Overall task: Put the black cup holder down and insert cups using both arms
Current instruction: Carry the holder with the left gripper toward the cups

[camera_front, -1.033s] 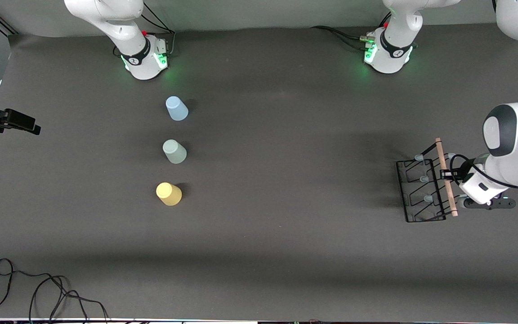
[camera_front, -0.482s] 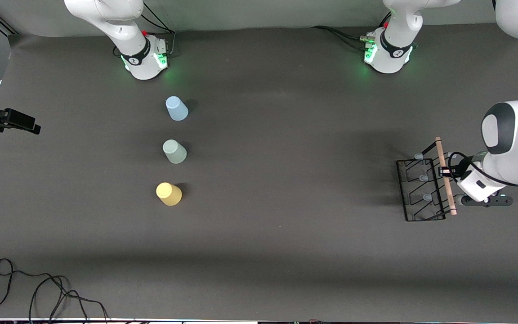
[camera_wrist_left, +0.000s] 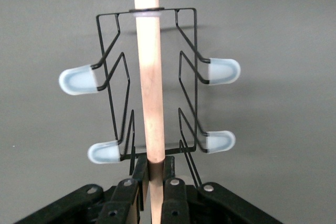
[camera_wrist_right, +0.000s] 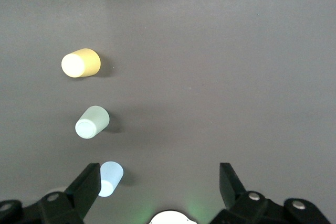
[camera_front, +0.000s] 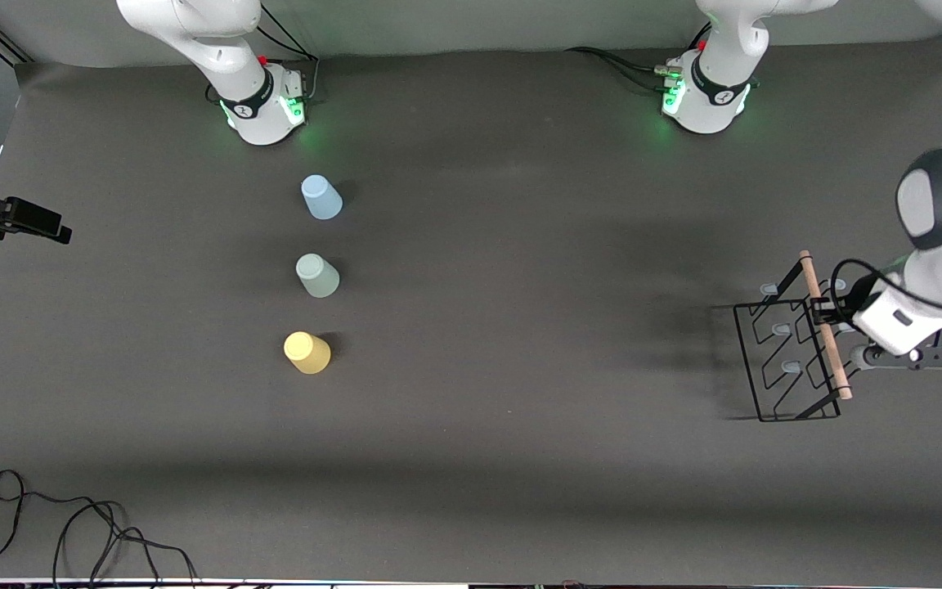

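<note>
My left gripper needs to set the black cup holder down on the open table (camera_front: pixel 446 291) next to the grey-green cup, toward the middle. The holder now hangs upright in the air.
The black cup holder (camera_front: pixel 790 366) hangs in the air, upright, over the left arm's end of the table, its shadow apart from it. My left gripper (camera_front: pixel 821 311) is shut on its light wooden rod handle (camera_front: pixel 835 360). In the left wrist view the fingers (camera_wrist_left: pixel 176 184) clamp the rod (camera_wrist_left: pixel 149 77) between pale-blue pegs (camera_wrist_left: pixel 79 80). The light blue cup (camera_front: pixel 321 198), grey-green cup (camera_front: pixel 317 276) and yellow cup (camera_front: pixel 307 352) stand in a row before the right arm's base. My right gripper (camera_wrist_right: pixel 159 182) is open, high over its end of the table, with the cups (camera_wrist_right: pixel 92 121) below it.
A black device (camera_front: pixel 17 219) juts in at the right arm's end of the table. A loose black cable (camera_front: pixel 70 523) lies at the corner nearest the camera. Both green-lit bases (camera_front: pixel 262 110) (camera_front: pixel 704 98) stand along the edge farthest from the camera.
My left gripper has lifted the cup holder off the table by its rod. The holder now hangs upright and higher. The cups and the right arm have not moved.
</note>
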You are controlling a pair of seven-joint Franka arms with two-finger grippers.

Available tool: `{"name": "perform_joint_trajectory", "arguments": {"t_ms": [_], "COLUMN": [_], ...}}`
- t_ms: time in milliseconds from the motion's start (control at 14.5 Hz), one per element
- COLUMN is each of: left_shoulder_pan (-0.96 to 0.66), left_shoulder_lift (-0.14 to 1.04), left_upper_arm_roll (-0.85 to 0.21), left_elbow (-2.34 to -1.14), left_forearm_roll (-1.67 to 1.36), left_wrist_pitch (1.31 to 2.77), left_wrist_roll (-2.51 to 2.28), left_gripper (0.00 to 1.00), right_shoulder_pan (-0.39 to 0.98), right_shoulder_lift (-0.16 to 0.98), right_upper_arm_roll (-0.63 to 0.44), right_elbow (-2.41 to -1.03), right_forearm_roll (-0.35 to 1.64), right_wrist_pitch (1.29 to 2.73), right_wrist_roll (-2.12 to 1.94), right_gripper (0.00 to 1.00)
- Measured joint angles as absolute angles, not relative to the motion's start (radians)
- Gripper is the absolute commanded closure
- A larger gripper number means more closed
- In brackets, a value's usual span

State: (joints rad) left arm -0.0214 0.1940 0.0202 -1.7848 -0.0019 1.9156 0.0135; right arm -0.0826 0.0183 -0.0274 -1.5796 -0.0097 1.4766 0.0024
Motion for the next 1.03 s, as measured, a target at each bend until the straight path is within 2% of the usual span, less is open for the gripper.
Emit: {"name": "perform_joint_trajectory", "arguments": {"t_ms": [207, 551, 826, 1033], "left_shoulder_pan": [-0.145, -0.397, -0.591, -0.685], "left_shoulder_lift": [0.146, 0.148, 0.215, 0.307], "left_upper_arm_roll": [0.008, -0.013, -0.018, -0.018], "left_elbow": [-1.783, -1.766, -1.753, -1.674], "left_forearm_roll": [-0.008, -0.037, -0.044, -0.049], "left_wrist_pitch": [1.911, 1.895, 1.947, 1.993], "left_wrist_roll": [-0.151, -0.447, -0.635, -0.738], "left_gripper": [1.00, 1.00, 1.00, 1.00], "right_shoulder_pan": [-0.085, -0.086, -0.088, -0.088], "right_shoulder_lift": [0.018, 0.018, 0.018, 0.018], "right_upper_arm_roll": [-0.028, -0.028, -0.028, -0.033], "right_elbow": [-1.580, -1.580, -1.580, -1.580], "right_forearm_roll": [-0.010, -0.010, -0.010, -0.010], "right_wrist_pitch": [1.477, 1.476, 1.476, 1.476], "right_wrist_roll": [0.002, 0.002, 0.002, 0.002], "right_gripper": [0.00, 0.00, 0.00, 0.00]}}
